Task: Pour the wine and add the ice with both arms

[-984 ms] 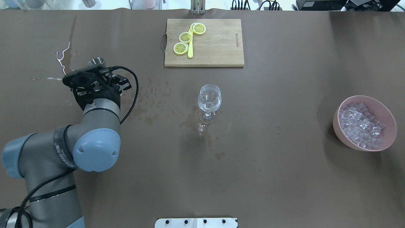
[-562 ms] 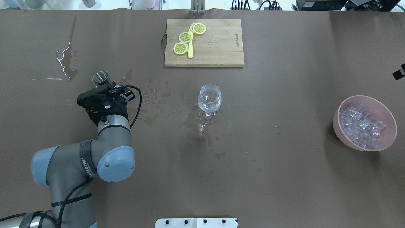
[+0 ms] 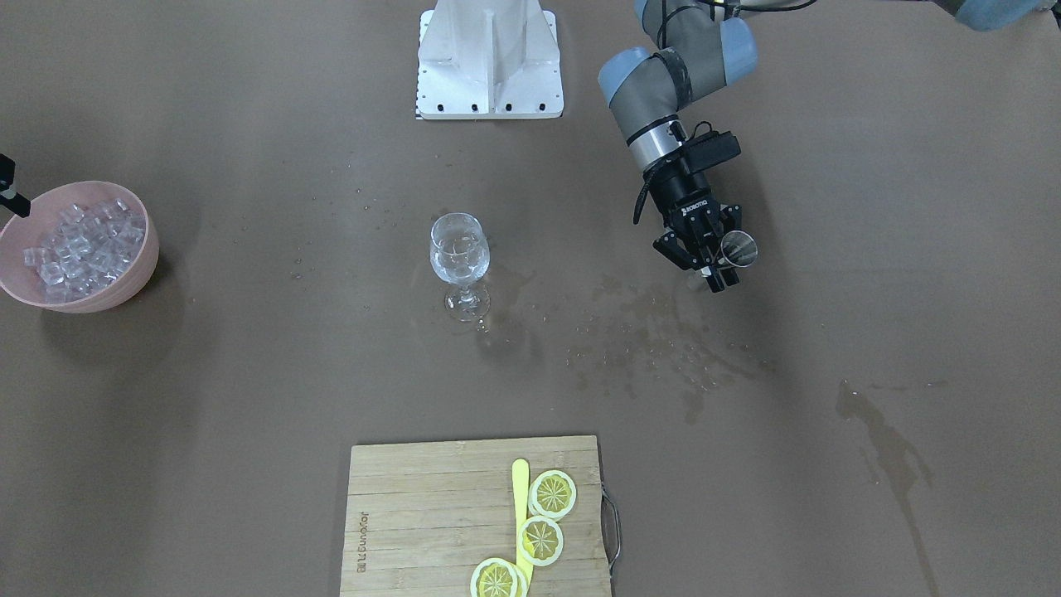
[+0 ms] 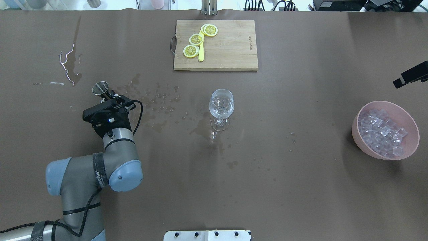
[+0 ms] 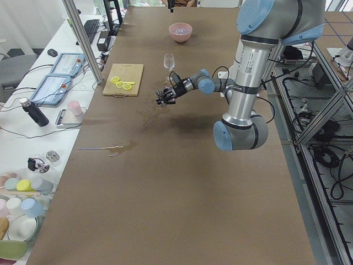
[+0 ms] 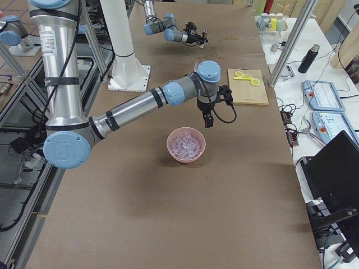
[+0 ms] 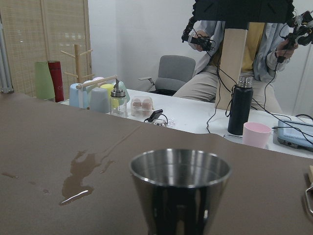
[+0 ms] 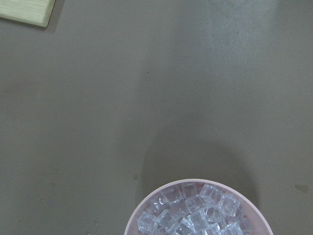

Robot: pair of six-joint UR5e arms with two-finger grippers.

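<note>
My left gripper is to release the jigger on the table at the robot's side of the spilled drops [image 3: 728, 312].
My left gripper [image 4: 107, 94] is shut on a small steel jigger [image 4: 100, 88] and holds it upright low over the table's left side. Both also show in the front view, gripper [image 3: 718, 264] and jigger [image 3: 738, 247]. The jigger [image 7: 180, 188] shows at the bottom middle of the left wrist view. A wine glass [image 4: 221, 103] with clear liquid stands mid-table, well to its right. A pink bowl [image 4: 413, 140] at the right holds the ice [image 4: 381, 132]. My right gripper [image 4: 410, 76] hovers open at the right edge beyond the bowl. Its wrist view shows the ice [image 8: 190, 218] at the bottom.
A wooden cutting board [image 4: 230, 47] with lemon slices [image 4: 196, 39] and a yellow knife lies at the far middle. Spilled drops [image 4: 160, 98] wet the table between jigger and glass. The white base block [image 3: 489, 58] stands at the robot's side.
My left gripper has drawn back toward the robot with the jigger in it. My right gripper has come into the overhead view at the right edge, near the bowl.
</note>
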